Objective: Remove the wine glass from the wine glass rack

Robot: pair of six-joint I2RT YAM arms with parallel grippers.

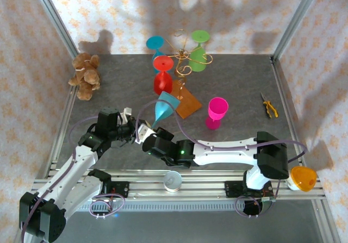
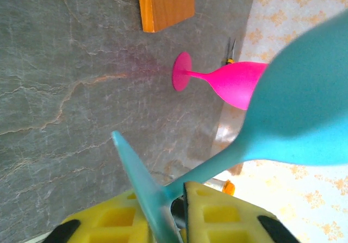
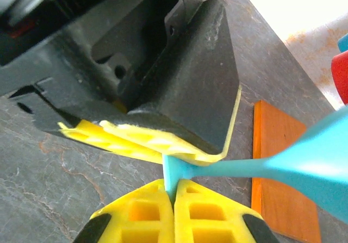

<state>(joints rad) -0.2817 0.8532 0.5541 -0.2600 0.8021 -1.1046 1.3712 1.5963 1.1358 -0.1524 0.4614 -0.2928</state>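
I have both grippers pinching the foot that the teal wine glass must stand on, so I need to take the bowl's rim (image 1: 171,97) with my right gripper while my left gripper holds.
A teal wine glass (image 1: 165,108) is off the rack, tilted over the table, bowl toward the rack. My right gripper (image 1: 149,138) is shut on the rim of its foot (image 3: 175,169). My left gripper (image 1: 137,130) meets it from the other side, jaws shut on the same foot disc (image 2: 142,183). The teal bowl (image 2: 304,118) looms close. The gold wire wine glass rack (image 1: 182,55) stands at the back on its wooden base (image 1: 186,103), with a red glass (image 1: 163,75), a green glass (image 1: 199,50) and a blue glass (image 1: 155,44) hanging.
A pink glass (image 1: 216,112) stands right of the rack base. A teddy bear (image 1: 84,75) sits at the back left, pliers (image 1: 268,106) lie at the right. A round tin (image 1: 173,181) and an orange object (image 1: 303,179) rest on the front rail.
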